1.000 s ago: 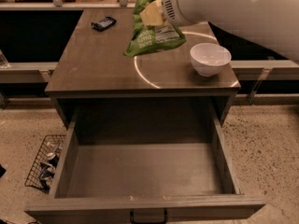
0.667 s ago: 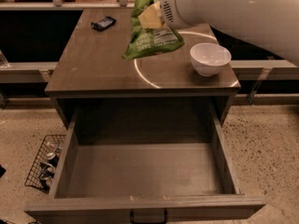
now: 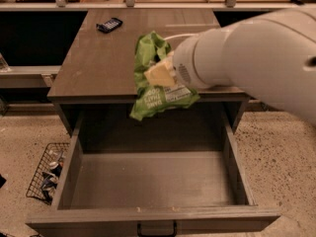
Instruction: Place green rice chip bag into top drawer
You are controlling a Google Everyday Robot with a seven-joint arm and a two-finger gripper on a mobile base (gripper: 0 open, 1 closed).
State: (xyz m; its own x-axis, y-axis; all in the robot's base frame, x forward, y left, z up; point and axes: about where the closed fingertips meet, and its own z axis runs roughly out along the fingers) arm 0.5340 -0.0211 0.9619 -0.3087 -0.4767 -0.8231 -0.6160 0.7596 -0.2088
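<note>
The robot's gripper needs to release the green rice chip bag, now hanging high above the drawer, on the bottom of the bare drawer, straight (image 3: 160, 176) behind the black handle.
The green rice chip bag (image 3: 157, 94) hangs crumpled in the air over the back edge of the open top drawer (image 3: 153, 181). My gripper (image 3: 160, 74) is shut on the bag's upper part, with a pale finger showing against the green plastic. My thick white arm (image 3: 247, 53) reaches in from the right and hides the right part of the counter. The drawer is pulled fully out, its inside is bare, and its black handle (image 3: 156, 229) shows at the bottom edge.
A small dark wrapped snack bar (image 3: 109, 24) lies at the back left of the brown countertop (image 3: 98, 58). A black wire basket (image 3: 45, 174) with small items sits on the speckled floor left of the drawer. Shelving runs along the back.
The arm has carried the bag forward and down from above the countertop to over the drawer's rear. The white bowl is now hidden behind the arm.
</note>
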